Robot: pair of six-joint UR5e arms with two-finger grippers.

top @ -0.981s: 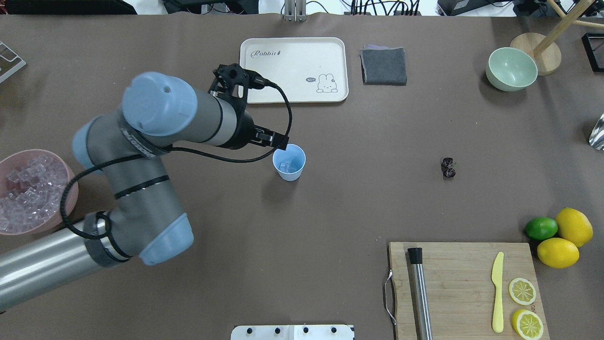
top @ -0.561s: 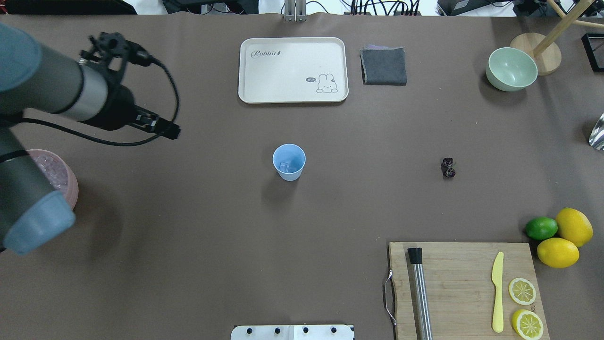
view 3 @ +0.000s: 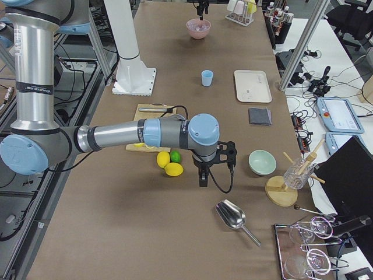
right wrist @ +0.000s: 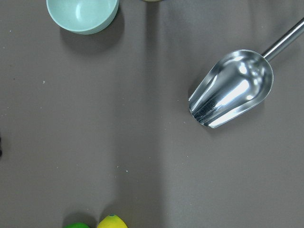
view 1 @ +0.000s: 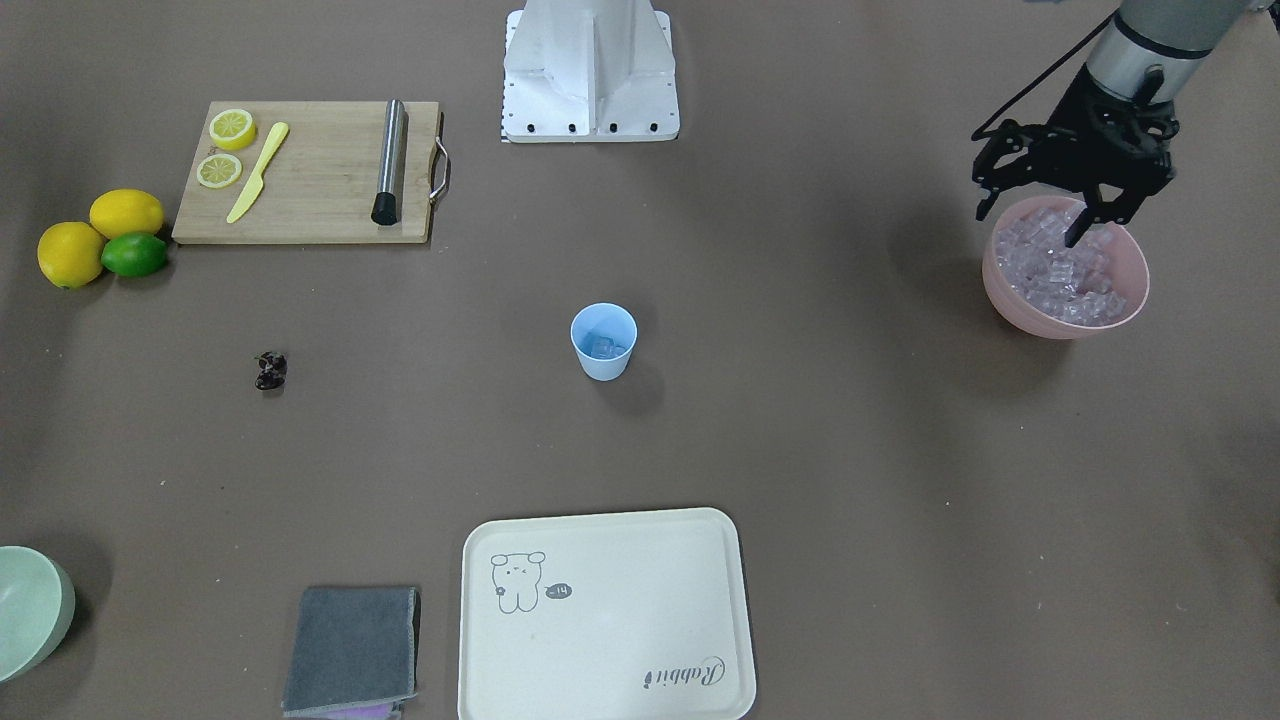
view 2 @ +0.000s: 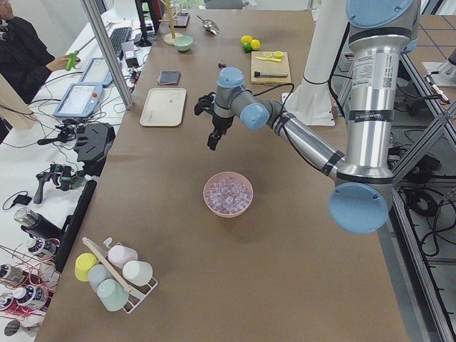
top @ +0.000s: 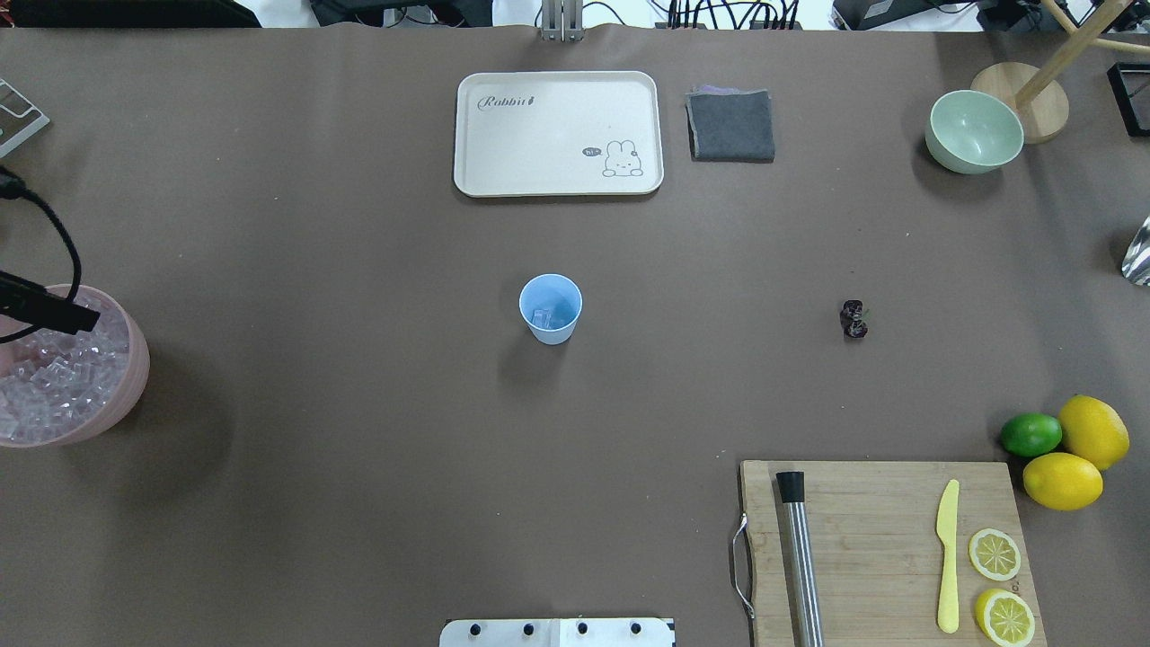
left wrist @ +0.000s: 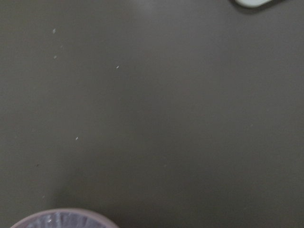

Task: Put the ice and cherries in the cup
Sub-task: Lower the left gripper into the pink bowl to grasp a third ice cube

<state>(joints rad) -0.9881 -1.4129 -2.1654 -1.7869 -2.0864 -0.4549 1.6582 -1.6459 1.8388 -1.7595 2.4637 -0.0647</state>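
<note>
I should next grip an ice cube with my left gripper in the middle of the pink bowl (view 1: 1063, 270).
The pale blue cup (top: 550, 334) stands upright mid-table with a little ice (top: 542, 316) in its bottom; it also shows in the front view (view 1: 603, 368). The cherries (top: 853, 319) lie on the table to its right, a small dark cluster (view 1: 270, 371). My left gripper (view 1: 1028, 228) hangs open just above the pink bowl (view 1: 1065, 325), which is heaped with ice (view 1: 1065, 275); nothing is between its fingers. In the overhead view only its tip (top: 54, 314) shows at the left edge. My right gripper (view 3: 202, 175) hovers near the lemons; it is open.
A cream tray (top: 557, 180) and a grey cloth (top: 730, 126) lie at the far side. A mint bowl (top: 975, 135) is far right. The cutting board (top: 862, 539) carries a knife, lemon slices and a steel rod. Lemons and a lime (top: 1030, 434) sit beside it. A metal scoop (right wrist: 232, 88) lies below the right wrist.
The left arm has swung away from above the cup, leftward to the pink ice bowl. The cup and cherries have not moved.
</note>
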